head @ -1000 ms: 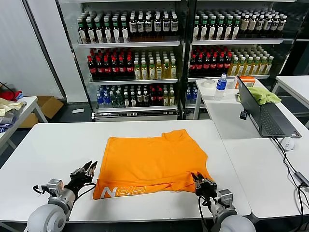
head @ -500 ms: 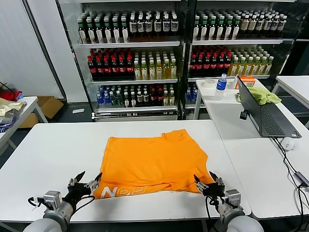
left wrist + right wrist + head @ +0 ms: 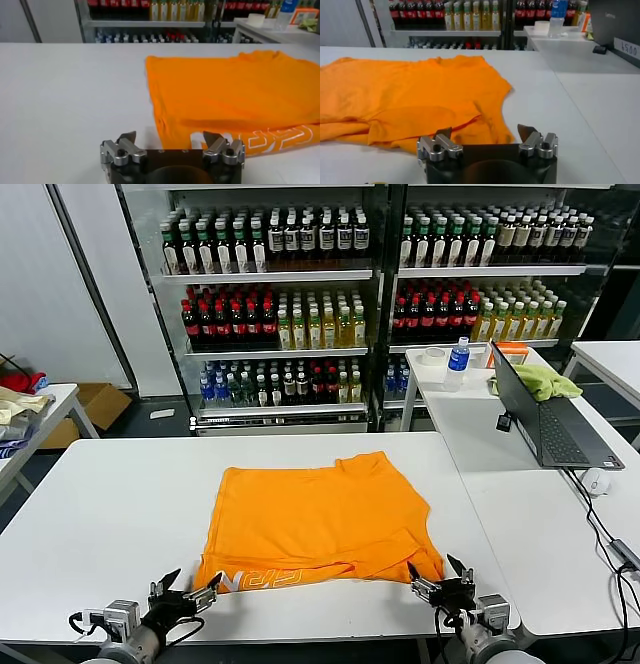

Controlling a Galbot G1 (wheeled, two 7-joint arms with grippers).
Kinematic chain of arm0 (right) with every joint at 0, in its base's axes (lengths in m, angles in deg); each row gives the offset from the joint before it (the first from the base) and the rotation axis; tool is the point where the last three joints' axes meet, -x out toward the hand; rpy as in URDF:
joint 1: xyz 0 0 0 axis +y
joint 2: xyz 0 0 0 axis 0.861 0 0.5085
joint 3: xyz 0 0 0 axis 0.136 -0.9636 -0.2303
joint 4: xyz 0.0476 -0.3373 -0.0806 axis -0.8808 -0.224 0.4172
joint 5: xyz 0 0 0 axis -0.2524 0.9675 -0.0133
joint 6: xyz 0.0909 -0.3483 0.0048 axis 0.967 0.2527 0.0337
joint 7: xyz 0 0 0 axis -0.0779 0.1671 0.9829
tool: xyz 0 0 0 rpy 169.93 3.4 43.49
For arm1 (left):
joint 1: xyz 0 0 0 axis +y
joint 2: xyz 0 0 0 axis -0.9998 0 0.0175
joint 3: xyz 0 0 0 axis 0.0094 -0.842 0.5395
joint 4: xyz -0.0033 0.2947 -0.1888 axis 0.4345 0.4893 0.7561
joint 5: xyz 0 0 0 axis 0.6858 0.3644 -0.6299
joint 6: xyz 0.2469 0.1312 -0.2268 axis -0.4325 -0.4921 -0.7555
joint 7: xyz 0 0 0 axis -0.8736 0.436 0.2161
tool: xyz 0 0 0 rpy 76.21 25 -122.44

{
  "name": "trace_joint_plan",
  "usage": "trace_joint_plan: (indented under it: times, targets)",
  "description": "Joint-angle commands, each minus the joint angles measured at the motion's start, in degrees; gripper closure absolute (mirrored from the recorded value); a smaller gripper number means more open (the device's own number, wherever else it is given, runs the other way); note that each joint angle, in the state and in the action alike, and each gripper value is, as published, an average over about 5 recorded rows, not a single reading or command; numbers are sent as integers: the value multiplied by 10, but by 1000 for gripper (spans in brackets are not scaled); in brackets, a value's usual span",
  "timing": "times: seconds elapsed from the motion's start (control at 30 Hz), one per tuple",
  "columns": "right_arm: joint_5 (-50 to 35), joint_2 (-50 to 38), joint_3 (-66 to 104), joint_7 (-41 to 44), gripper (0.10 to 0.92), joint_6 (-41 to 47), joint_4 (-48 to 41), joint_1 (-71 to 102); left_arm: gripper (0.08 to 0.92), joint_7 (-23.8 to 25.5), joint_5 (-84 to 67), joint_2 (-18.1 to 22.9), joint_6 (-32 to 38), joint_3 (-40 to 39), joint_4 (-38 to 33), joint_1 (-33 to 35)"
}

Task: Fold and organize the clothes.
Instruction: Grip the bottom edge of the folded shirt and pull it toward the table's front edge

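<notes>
I can see the orange T-shirt's near hem lying rumpled, so next I pinch its near corners (image 3: 431,567) with my grippers and pull it straight toward me before I take the far corners.
The clothes are one orange T-shirt (image 3: 320,519) lying folded in the middle of the white table (image 3: 110,504). Its white lettering (image 3: 270,579) runs along the near hem. My left gripper (image 3: 190,586) hovers at the table's front edge just short of the shirt's near left corner, open and holding nothing. My right gripper (image 3: 437,577) sits just short of the near right corner, open and holding nothing too. The left wrist view shows the shirt (image 3: 235,90) and lettering (image 3: 280,139) beyond the open left gripper (image 3: 169,137). In the right wrist view the shirt (image 3: 410,95) lies beyond the open right gripper (image 3: 484,131).
A second table on the right carries an open laptop (image 3: 555,424), a mouse (image 3: 597,480), a yellow-green cloth (image 3: 548,380) and a water bottle (image 3: 458,360). Shelves of bottles (image 3: 300,314) stand behind. A side table at far left holds a garment pile (image 3: 20,399).
Both grippers have opened and drawn back toward the table's front edge. The hem now lies rumpled on the table.
</notes>
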Motion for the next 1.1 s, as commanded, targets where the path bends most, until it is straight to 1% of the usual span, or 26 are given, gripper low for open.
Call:
trace_joint_plan:
  times: [0.03,0.1,0.17,0.27,0.5,0.83,0.9,0.97,1.03,1.1]
  targets:
    - [0,2,-2,0,207,-3,-3,4,177,-2,2,6,-9,-9,12,3]
    - [-3,4,-7,-1,233,0,-6,2,177,-1,3,6,-6,-11,17,0]
    - [-8,4,-11,-1,276,6,-6,2,189,0,4,6,-4,-13,21,-2]
    - [-13,3,-15,-1,363,12,-6,4,251,0,7,6,-4,-16,24,-3]
    - [-18,3,-16,-1,588,14,-4,5,450,-2,11,7,-2,-20,32,-12]
    - [-16,4,-11,-1,869,12,1,8,744,-5,14,8,8,-20,50,-25]
    - [-16,3,-8,-1,900,13,4,9,796,-8,13,8,12,-19,52,-26]
    - [-15,2,-6,-1,906,13,8,12,856,-13,12,8,14,-17,51,-25]
    - [-13,1,-4,-2,906,16,16,18,899,-19,10,6,14,-14,45,-22]
    - [-9,-1,-2,-2,906,20,30,27,916,-25,6,3,14,-9,32,-14]
